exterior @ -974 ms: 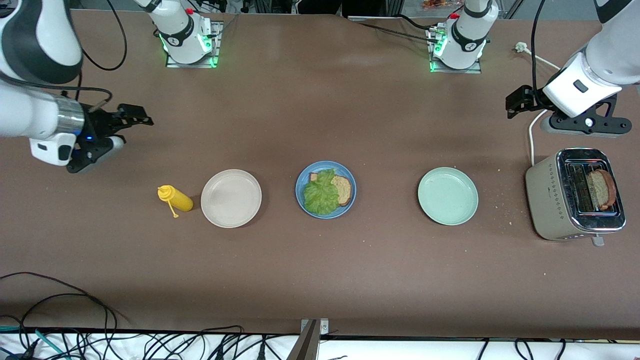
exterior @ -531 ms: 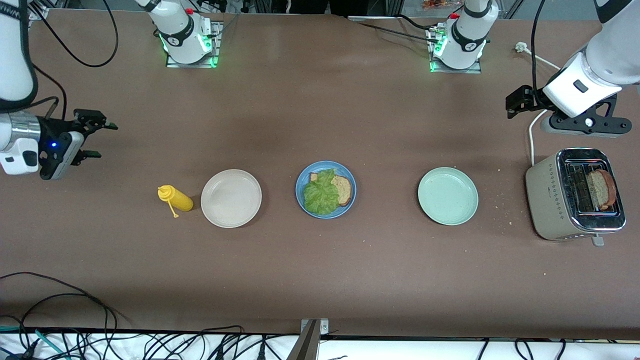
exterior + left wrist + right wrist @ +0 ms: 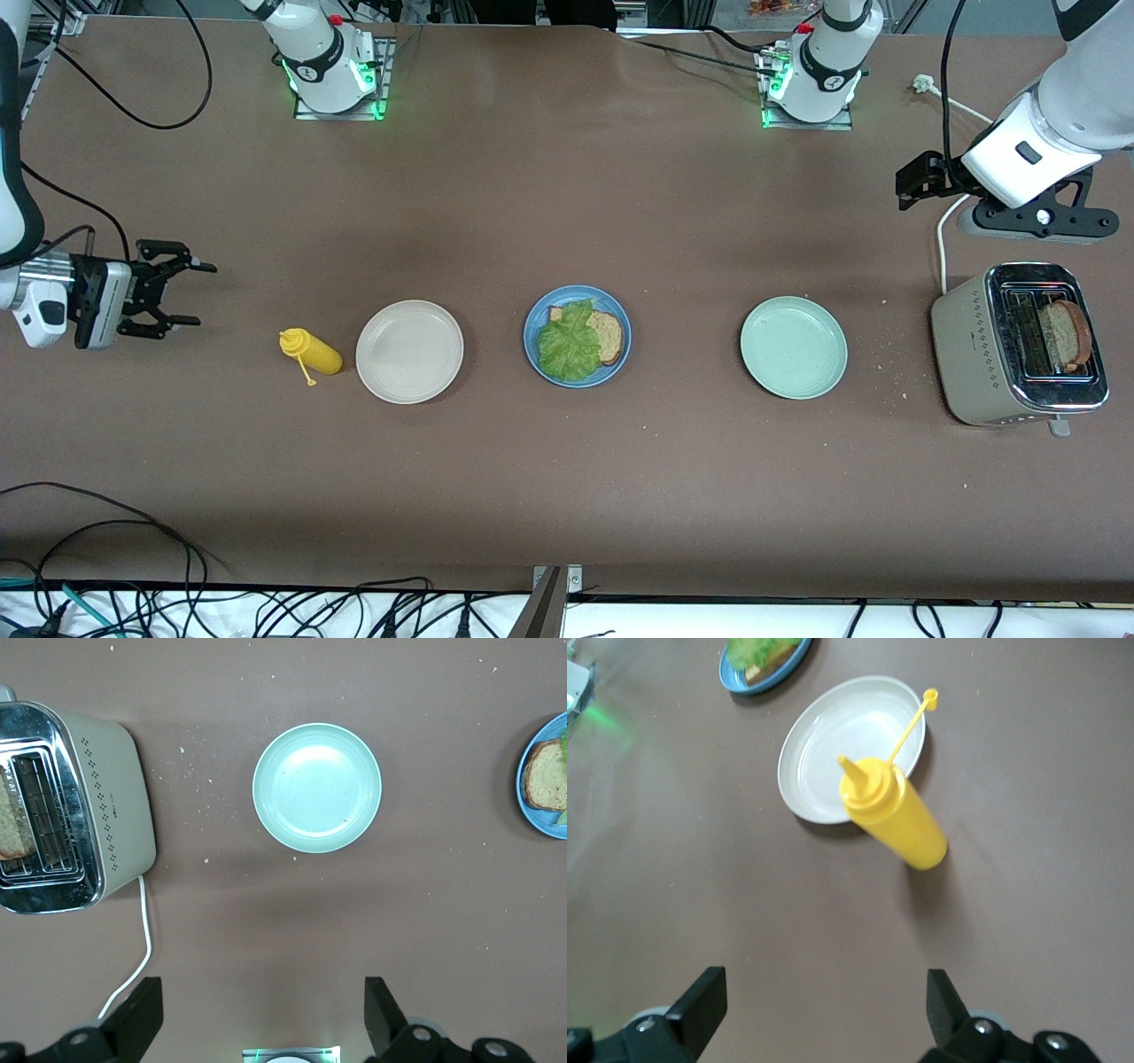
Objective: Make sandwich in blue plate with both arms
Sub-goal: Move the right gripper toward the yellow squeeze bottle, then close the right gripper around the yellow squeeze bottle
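Note:
The robot's right gripper should next go to the lower body of the yellow bottle [image 3: 326, 360] [image 3: 917, 841], away from the bottle's nozzle cap, and close there.
The blue plate [image 3: 530, 330] sits mid-table with one bread slice [image 3: 609, 337] on it and a green lettuce leaf [image 3: 567, 344] lying over that slice. A second bread slice [image 3: 1067, 335] stands in a slot of the toaster [image 3: 979, 354] at the left arm's end. My right gripper [image 3: 190, 294] hangs open and empty over bare table at the right arm's end, its fingers turned toward the yellow bottle [image 3: 899, 819]. My left gripper [image 3: 263, 1014] is open and empty, high over the table beside the toaster [image 3: 106, 806].
A yellow squeeze bottle [image 3: 312, 353] stands upright next to a beige plate [image 3: 409, 351]. A pale green plate [image 3: 794, 346] stands between the blue plate and the toaster. The toaster's white cord [image 3: 942, 248] runs toward the left arm's base. Crumbs dot the table near the toaster.
My right arm has swung out toward its end of the table and come down, the gripper turning to face the yellow bottle. The left arm has not moved.

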You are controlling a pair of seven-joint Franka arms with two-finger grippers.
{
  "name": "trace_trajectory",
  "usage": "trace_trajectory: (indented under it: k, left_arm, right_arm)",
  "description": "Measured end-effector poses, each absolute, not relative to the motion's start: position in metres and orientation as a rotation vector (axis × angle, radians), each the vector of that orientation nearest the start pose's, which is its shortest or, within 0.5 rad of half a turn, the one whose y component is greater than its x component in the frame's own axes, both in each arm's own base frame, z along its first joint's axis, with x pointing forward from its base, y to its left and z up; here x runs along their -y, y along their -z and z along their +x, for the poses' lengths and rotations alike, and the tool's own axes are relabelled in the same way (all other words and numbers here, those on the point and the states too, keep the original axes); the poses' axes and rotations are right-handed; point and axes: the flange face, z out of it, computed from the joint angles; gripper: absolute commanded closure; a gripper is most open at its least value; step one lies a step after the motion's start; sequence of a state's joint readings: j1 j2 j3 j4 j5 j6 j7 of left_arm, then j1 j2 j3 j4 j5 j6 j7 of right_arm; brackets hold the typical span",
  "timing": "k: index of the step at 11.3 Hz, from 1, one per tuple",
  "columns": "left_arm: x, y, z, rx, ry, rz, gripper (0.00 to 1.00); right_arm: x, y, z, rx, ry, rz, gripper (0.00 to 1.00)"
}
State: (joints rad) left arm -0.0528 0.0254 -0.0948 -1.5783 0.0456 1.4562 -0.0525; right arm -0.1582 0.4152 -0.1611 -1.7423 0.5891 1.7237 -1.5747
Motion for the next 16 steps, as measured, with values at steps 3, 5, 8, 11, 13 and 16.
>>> trace_trajectory:
  k: [3, 5, 8, 11, 13, 16]
  left_arm:
    - [0.075, -0.598, 0.543, -0.144, -0.219, -3.073, 0.0]
    - [0.075, -0.598, 0.543, -0.144, -0.218, -3.073, 0.0]
    - [0.075, -0.598, 0.543, -0.144, -0.218, -3.073, 0.0]
    - [0.075, -0.598, 0.543, -0.144, -0.218, -3.073, 0.0]
    - [0.075, -0.598, 0.543, -0.145, -0.218, -3.073, 0.0]
    - [0.075, -0.598, 0.544, -0.144, -0.218, -3.073, 0.0]
  right_arm:
    - [0.139, -0.272, 0.608, 1.291, 0.399, -2.048, 0.0]
    - [0.136, -0.237, 0.616, 1.343, 0.511, -1.966, 0.0]
    - [0.13, -0.195, 0.63, 1.39, 0.69, -1.863, 0.0]
    - [0.114, -0.169, 0.636, 1.422, 0.793, -1.789, 0.0]
    - [0.087, -0.158, 0.641, 1.446, 0.838, -1.742, 0.0]
    - [0.05, -0.139, 0.643, 1.489, 0.86, -1.671, 0.0]
